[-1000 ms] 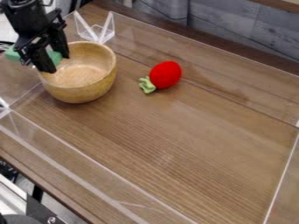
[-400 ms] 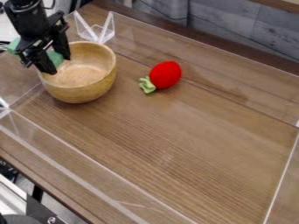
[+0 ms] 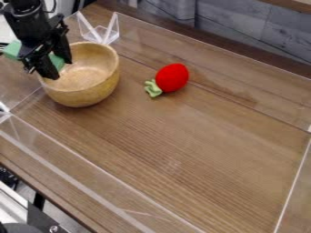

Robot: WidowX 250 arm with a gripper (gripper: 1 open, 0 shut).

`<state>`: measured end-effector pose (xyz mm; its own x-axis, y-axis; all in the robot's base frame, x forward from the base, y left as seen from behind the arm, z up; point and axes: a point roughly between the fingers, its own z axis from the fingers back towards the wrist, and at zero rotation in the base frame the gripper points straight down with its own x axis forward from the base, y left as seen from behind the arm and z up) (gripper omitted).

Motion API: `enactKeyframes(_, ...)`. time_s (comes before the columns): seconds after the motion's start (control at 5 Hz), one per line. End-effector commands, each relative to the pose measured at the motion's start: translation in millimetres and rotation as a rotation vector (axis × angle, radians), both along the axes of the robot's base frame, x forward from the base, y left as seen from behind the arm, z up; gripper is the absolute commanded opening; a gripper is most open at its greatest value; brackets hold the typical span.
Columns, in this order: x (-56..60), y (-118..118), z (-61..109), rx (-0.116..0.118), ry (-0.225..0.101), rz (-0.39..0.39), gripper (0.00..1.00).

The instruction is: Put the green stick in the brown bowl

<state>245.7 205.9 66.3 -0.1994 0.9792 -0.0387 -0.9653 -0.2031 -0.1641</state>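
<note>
Next, my gripper releases the green stick on the pale speckled bottom inside the brown bowl (image 3: 80,85).
The brown bowl (image 3: 95,88) stands at the far left of the wooden table, round, with a pale speckled inside. My black gripper (image 3: 49,65) points down over the bowl's left rim and is shut on the green stick (image 3: 11,51). The stick lies crosswise in the jaws. Its mint-green end sticks out to the left of the fingers, and the rest is mostly hidden by the gripper. The stick hangs at about rim height, at the left edge of the bowl.
A red strawberry-like toy (image 3: 173,76) with green leaves lies to the right of the bowl. Clear plastic walls (image 3: 109,32) fence the wooden table on all sides, and one stands close behind the bowl.
</note>
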Motion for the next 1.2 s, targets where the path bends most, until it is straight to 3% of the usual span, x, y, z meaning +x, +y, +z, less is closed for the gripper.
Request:
enactKeyframes(0.0,-3.9,-1,11.3,0.027,-0.021,0.049,0.0)
enactKeyframes(0.4,-8.6,-11,11.8,0.026,-0.017,0.127,0.0)
enactKeyframes(0.6,-3.3,0,11.3,0.026,-0.015,0.12,1.0)
enactKeyframes(0.8,2.0,11,8.6,0.027,-0.013,0.114,0.0)
enactKeyframes(1.0,5.6,12,7.8,0.026,-0.011,0.148,0.0)
